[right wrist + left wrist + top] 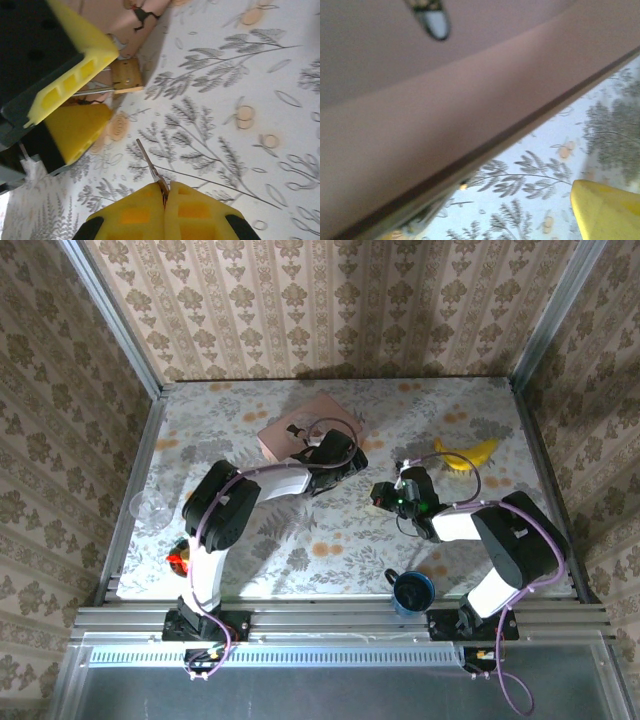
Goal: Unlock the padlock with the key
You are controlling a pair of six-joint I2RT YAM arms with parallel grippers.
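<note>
Next, I back my left gripper off and take the body's sides (128, 75), as its open fingers straddle the padlock's shackle with the brass body past their ends.
The padlock (126, 76) is a small brass body with a silvery shackle. My left gripper (106, 86) is open beside it just above the flowered table, and it hangs by the shackle from the pink box's latch. My right gripper (165, 190) is shut on the key (150, 161), whose thin blade points up-left toward the padlock with a clear gap between them. In the top view the left gripper (347, 462) hangs at the pink box's (290, 432) near right corner. The right gripper (384, 496) is a short way to its right. The blurred pink box (445, 100) looms close in the left wrist view.
A yellow banana (466, 454) lies at the back right. A blue cup (412, 590) stands near the right arm's base. At the left edge are a clear cup (150, 508) and a red object (178, 560). A blurred yellow shape (607, 212) sits low right in the left wrist view.
</note>
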